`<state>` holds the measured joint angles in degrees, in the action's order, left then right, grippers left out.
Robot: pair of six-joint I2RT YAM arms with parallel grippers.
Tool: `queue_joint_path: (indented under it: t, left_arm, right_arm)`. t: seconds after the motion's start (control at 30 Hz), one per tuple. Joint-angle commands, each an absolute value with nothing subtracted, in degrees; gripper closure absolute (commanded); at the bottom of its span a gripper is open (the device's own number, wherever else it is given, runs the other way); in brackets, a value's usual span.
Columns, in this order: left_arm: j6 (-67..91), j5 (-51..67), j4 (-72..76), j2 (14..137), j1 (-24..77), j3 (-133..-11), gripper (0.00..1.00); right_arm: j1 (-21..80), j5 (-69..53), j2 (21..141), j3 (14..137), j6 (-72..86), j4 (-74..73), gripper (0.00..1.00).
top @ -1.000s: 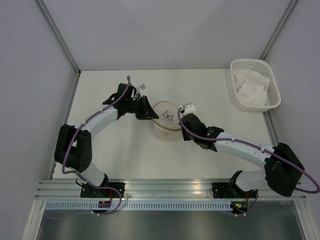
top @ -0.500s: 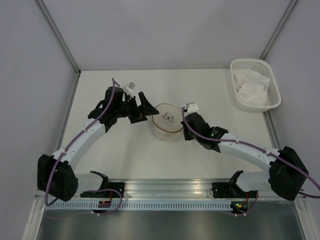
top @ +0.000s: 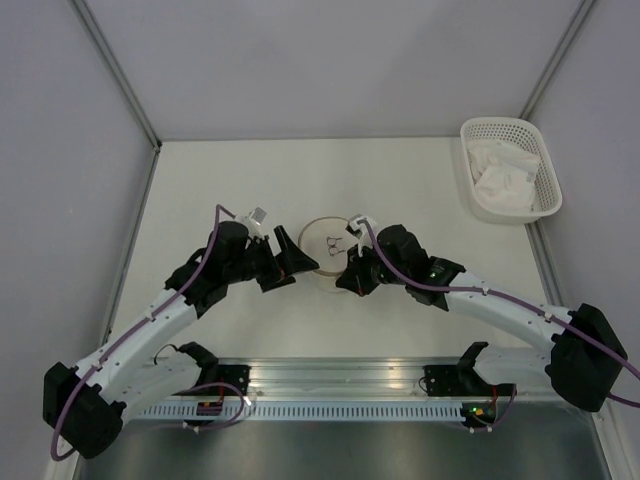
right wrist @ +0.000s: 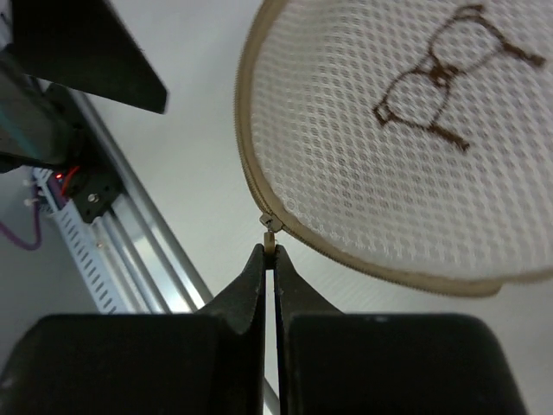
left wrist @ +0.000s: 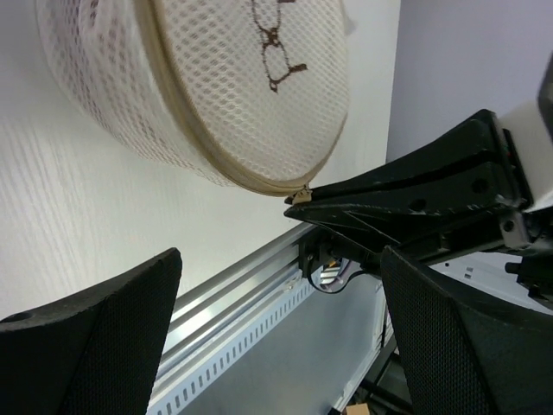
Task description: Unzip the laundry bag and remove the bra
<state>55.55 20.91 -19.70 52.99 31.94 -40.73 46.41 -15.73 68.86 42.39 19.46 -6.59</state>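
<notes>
My right gripper alone is holding the laundry bag by its zip pull, so next my left gripper pinches the brownish zip rim (top: 300, 237) to steady it before unzipping.
The laundry bag (top: 328, 243), a small round whitish mesh pod with a dark bra drawing on its flat flap (right wrist: 406, 147), lies mid-table. A thin brownish zip rim (left wrist: 186, 130) runs round it. My right gripper (right wrist: 270, 252) is shut on the small zip pull (right wrist: 270, 233) at the bag's near edge, and from above it (top: 347, 279) sits just in front of the bag. My left gripper (top: 284, 262) stands wide open just left of the bag, touching nothing, and its fingers (left wrist: 86, 346) frame only table and rail. The bra is hidden.
A white lattice basket (top: 500, 122) holding white cloth (top: 503, 172) stands at the back right corner. A metal rail (top: 340, 375) runs along the near table edge. Grey walls close in the left, back and right sides.
My left gripper has opened, let go of the bag's left rim and drawn back toward the near left. My right gripper has swung from the bag's right side round to its near edge.
</notes>
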Motion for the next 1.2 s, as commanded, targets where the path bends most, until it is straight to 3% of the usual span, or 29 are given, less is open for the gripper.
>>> queue_joint_path:
  t: [0.0, 0.23, 0.67, 0.93, 1.17]
  left_arm:
    - [61.8, 16.9, -20.3, 53.4, 34.7, -39.8, 0.00]
    - [64.7, 11.5, -18.8, 55.5, 38.2, -39.7, 0.00]
    - [63.7, 11.5, -11.4, 67.7, 38.4, -43.0, 0.03]
    - [57.5, 5.4, -13.4, 65.8, 37.0, -45.3, 0.22]
    - [52.4, 8.7, -13.3, 68.1, 33.9, -48.3, 0.51]
  right_arm:
    - [47.0, -26.8, 69.2, 42.9, 18.9, -0.8, 1.00]
    - [48.0, -33.0, 69.8, 42.9, 19.9, 3.0, 1.00]
    - [48.7, -31.0, 69.2, 43.2, 18.9, 0.8, 1.00]
    - [48.6, -26.7, 68.6, 43.9, 18.5, -2.3, 0.99]
    - [48.7, -24.1, 68.0, 45.0, 17.7, -5.5, 1.00]
